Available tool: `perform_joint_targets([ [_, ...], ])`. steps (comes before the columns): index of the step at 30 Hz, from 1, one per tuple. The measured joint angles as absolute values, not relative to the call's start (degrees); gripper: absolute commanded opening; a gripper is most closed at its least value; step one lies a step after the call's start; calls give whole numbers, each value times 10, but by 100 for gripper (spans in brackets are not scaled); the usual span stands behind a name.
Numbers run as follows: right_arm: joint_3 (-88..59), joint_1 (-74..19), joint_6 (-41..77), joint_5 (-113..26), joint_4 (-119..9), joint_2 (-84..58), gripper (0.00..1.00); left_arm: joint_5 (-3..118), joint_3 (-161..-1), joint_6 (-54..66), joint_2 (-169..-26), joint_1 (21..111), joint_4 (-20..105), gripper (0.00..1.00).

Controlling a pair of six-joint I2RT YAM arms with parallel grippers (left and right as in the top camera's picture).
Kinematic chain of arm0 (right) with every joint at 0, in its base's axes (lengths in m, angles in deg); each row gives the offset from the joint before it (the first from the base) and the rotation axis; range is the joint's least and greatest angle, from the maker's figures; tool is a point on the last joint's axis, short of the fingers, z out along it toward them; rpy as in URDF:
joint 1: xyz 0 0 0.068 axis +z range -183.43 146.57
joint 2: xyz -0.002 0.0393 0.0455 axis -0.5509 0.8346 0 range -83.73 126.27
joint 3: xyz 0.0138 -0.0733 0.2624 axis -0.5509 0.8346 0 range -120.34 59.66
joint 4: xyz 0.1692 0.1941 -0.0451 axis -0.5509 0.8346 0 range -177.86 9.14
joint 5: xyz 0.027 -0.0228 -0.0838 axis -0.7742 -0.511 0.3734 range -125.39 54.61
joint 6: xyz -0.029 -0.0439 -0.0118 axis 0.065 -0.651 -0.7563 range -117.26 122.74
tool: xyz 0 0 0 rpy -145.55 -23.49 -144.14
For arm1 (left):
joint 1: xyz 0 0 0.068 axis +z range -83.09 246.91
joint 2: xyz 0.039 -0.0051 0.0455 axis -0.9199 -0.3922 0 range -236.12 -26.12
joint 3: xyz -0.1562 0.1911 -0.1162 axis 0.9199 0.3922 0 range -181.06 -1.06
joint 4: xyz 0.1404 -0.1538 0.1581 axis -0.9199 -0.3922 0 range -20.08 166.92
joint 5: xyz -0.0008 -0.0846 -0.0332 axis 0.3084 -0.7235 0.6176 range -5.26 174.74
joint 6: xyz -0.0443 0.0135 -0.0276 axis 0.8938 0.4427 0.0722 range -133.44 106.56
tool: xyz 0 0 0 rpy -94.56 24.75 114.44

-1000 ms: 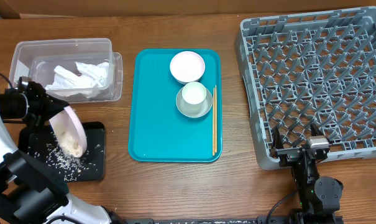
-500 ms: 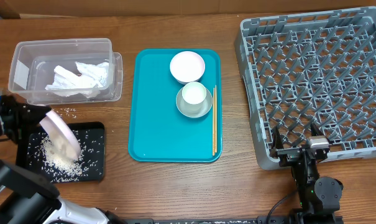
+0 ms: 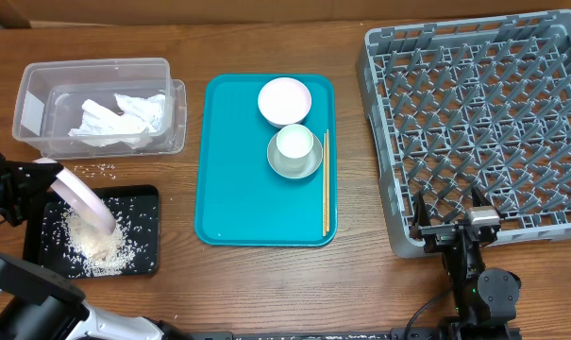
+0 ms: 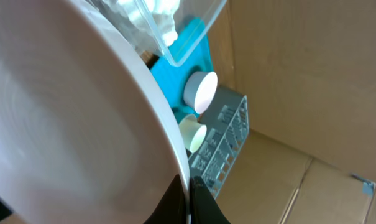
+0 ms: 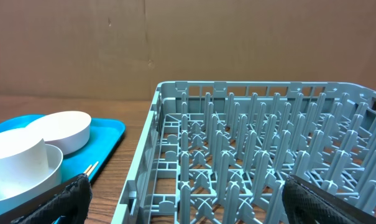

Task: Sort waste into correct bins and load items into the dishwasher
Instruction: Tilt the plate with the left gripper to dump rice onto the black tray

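The round white plate, now held steeply tilted over the black tray, will come to rest on the teal tray's empty near corner (image 3: pixel 230 199) facing the black tray, where my left gripper needs to let it go.
My left gripper (image 3: pixel 41 179) is shut on the rim of the round white plate (image 3: pixel 77 196), held steeply tilted over the black tray (image 3: pixel 143 247); the plate (image 4: pixel 69 124) fills the left wrist view with my fingers (image 4: pixel 189 202) pinching its edge. A heap of rice (image 3: pixel 94 242) lies on the tray, with stray grains on the wood. Crumpled napkins (image 3: pixel 120 118) lie in the clear tub (image 3: pixel 30 90). The pale bowl (image 3: pixel 284 100), the white cup (image 3: pixel 295 144) in the grey-green bowl (image 3: pixel 295 166) and the chopsticks (image 3: pixel 326 184) sit on the teal tray (image 3: pixel 238 170). My right gripper (image 3: pixel 450 227) is open by the grey rack (image 3: pixel 474 123).
In the right wrist view my open fingers (image 5: pixel 188 196) frame the rack's near wall (image 5: pixel 175 106), with the bowl (image 5: pixel 60 129) and cup (image 5: pixel 17 158) at left. A cardboard wall stands behind the table.
The left gripper swung the plate up and leftward over the black tray, tilting it further; the rice slid off into a heap on the tray. The right arm has not moved.
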State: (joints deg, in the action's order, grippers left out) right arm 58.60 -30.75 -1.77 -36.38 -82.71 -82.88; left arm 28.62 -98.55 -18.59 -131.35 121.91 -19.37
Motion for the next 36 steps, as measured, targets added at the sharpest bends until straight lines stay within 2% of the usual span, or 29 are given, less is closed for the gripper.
perform_joint_targets([
  [29, 586, -308, -18, -364, -827, -829, 100, 302, -985, -185, -1314, 1219, -169, 4],
  [36, 586, -308, -18, -364, -827, -829, 100, 313, -985, -183, -1314, 1217, -197, 4],
])
